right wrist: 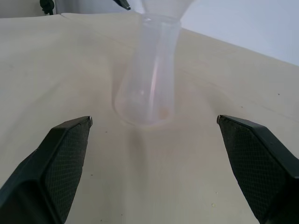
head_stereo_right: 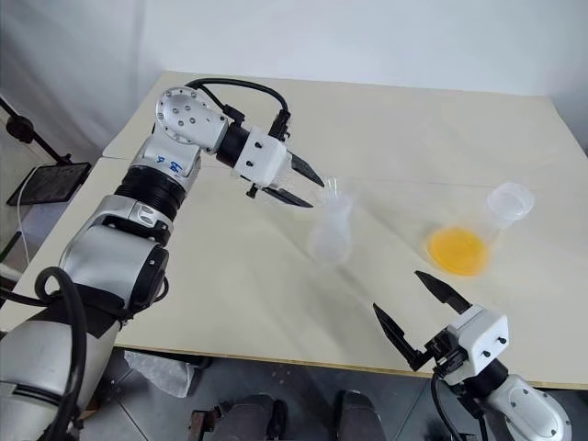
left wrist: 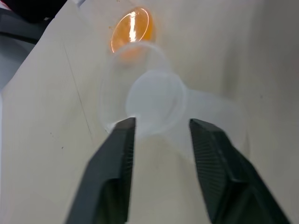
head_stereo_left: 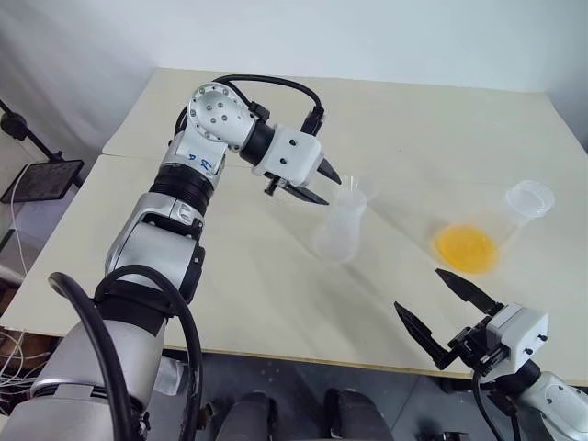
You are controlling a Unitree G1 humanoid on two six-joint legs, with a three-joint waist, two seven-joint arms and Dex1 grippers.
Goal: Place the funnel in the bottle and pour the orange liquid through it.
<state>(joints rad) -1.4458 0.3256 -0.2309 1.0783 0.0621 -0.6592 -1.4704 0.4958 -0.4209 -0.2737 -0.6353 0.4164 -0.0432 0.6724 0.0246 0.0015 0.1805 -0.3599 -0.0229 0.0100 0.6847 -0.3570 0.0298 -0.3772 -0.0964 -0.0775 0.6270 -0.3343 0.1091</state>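
I should close my right gripper next on the flask's neck [head_stereo_left: 516,214] just under its rim, on the larger clear orange-liquid flask.
The bottle [head_stereo_left: 340,234], a small clear flask, stands upright mid-table. The clear funnel [head_stereo_left: 353,195] sits in its neck, as the right wrist view also shows for the funnel [right wrist: 164,6] atop the bottle [right wrist: 148,84]. My left gripper [head_stereo_left: 331,189] is open, its tips just left of the funnel's rim and not closed on it; in the left wrist view the funnel [left wrist: 156,100] lies just past the fingers [left wrist: 119,154]. The orange liquid [head_stereo_left: 466,247] pools in a larger clear flask [head_stereo_left: 530,198] to the right. My right gripper [head_stereo_left: 418,289] hangs open near the table's front edge.
The pale table [head_stereo_left: 257,294] has a seam on its left part and its front edge runs just under my right gripper. A black stand with a tray [head_stereo_left: 41,179] is on the floor at the left.
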